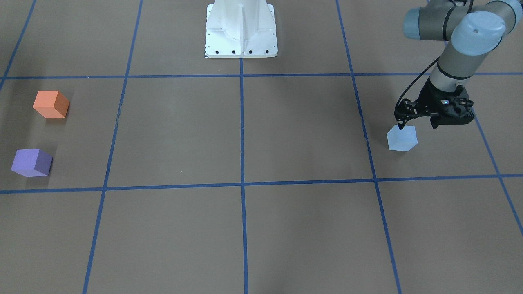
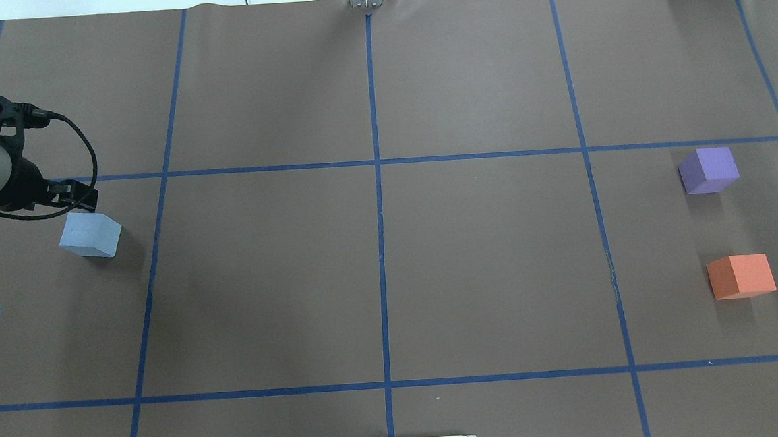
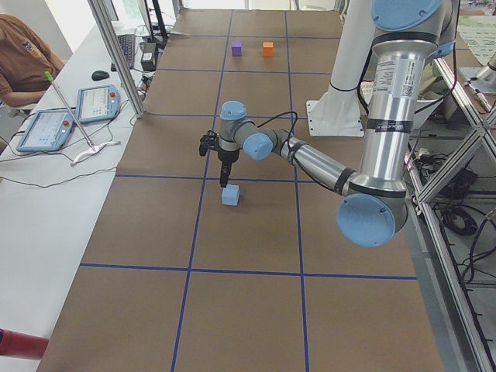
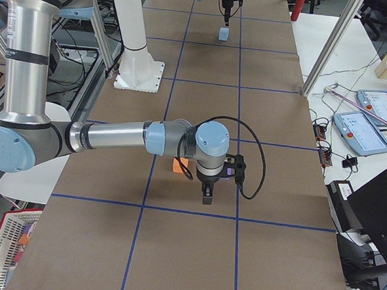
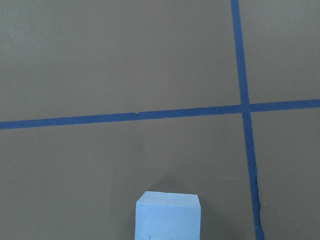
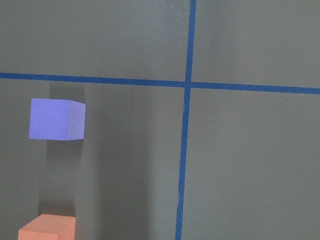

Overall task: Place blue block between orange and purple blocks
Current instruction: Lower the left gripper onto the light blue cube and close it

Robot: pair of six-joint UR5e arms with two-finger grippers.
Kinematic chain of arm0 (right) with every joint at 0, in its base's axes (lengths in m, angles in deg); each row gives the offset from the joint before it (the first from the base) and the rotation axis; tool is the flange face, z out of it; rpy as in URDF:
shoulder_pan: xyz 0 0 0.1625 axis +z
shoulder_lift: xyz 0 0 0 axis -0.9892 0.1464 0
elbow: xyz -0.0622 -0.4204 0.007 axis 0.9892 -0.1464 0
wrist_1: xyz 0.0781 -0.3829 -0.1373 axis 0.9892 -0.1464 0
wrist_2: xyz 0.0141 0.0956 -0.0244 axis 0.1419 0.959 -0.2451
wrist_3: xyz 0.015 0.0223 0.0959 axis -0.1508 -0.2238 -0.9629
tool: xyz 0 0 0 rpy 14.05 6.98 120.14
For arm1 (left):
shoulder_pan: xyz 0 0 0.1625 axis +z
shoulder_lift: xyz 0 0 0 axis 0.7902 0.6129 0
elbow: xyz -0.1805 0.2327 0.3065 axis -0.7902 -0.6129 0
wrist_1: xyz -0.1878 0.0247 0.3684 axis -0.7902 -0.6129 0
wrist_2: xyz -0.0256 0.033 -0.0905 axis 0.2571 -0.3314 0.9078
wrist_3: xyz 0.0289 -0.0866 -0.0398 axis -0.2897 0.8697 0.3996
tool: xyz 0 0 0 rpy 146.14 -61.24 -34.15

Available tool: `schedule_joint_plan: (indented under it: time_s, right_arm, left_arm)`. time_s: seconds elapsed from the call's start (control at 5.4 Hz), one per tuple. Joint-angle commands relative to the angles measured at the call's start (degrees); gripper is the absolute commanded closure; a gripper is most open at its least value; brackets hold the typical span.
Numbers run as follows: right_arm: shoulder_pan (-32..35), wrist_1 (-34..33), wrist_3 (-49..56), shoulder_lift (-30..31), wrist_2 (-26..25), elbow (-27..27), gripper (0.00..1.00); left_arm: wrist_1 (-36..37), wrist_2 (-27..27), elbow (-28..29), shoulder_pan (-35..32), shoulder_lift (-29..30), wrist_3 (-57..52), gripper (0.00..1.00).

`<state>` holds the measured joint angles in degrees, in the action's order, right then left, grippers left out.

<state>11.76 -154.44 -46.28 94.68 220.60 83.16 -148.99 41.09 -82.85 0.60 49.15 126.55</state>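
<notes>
The blue block is next, so my left gripper should come down over it and close on the block's opposite sides (image 1: 402, 132) (image 5: 168, 225) near its top.
The blue block (image 1: 402, 139) sits on the brown table at the robot's left; it also shows in the overhead view (image 2: 91, 235) and at the bottom of the left wrist view (image 5: 168, 215). My left gripper (image 1: 401, 123) hangs just above the block's robot-side edge without touching it; its fingers are open and empty. The orange block (image 2: 741, 276) and the purple block (image 2: 708, 170) stand apart at the far right, with a gap between them. My right gripper (image 4: 206, 200) hovers near the orange block (image 4: 178, 165); I cannot tell if it is open or shut.
Blue tape lines (image 2: 380, 246) divide the table into squares. The white robot base (image 1: 241, 28) stands at the robot's edge. An operator (image 3: 23, 54) and tablets (image 3: 97, 102) are beside the table on the far side.
</notes>
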Motion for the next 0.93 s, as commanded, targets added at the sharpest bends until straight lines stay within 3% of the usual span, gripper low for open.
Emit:
schedule_joint_plan:
  time_s: [0.0,0.74]
  right_arm:
    - [0.00,0.07,-0.01,-0.09,0.00,-0.01,0.01]
    - [0.00,0.07,-0.01,-0.35,0.00,-0.10,0.00]
  left_arm:
    - [-8.26,0.25,4.06,0.28,-0.56,0.93,0.00]
    - [-8.72,0.26,7.31,2.29,-0.56,0.93,0.00]
